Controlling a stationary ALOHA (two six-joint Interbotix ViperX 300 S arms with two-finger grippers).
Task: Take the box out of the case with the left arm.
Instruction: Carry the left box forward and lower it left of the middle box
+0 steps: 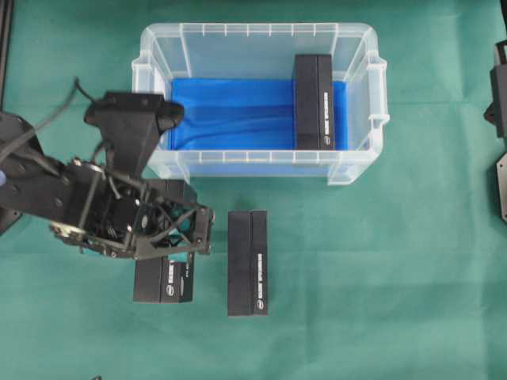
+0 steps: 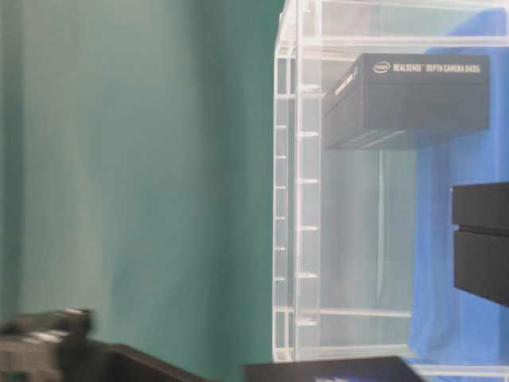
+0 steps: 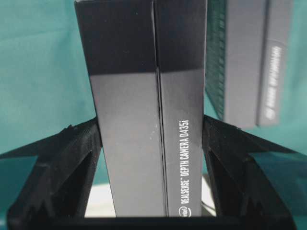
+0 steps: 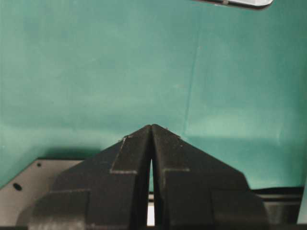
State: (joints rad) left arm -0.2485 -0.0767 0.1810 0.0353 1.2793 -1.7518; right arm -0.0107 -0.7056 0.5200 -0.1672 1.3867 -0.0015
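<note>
The black box will go down from my left gripper onto the green cloth (image 1: 181, 256), close beside the other loose black box. The box is now low in front of the case.
My left gripper (image 1: 164, 249) is shut on a black box (image 1: 162, 285) outside the case, low over the green cloth in front of the case's left corner. In the left wrist view the box (image 3: 144, 72) stands between the two fingers, which press its long sides, and my left gripper (image 3: 151, 120) straddles it. The clear case (image 1: 253, 30) with its blue lining holds another black box (image 1: 314, 101) at its right end. My right gripper (image 4: 151, 127) is shut on nothing over bare cloth.
A third black box (image 1: 248, 261) lies on the cloth just right of the held one and also shows in the left wrist view (image 3: 254, 62). The right arm (image 1: 499, 119) is parked at the right edge. The case wall (image 2: 306, 199) fills only the right half of the table-level view.
</note>
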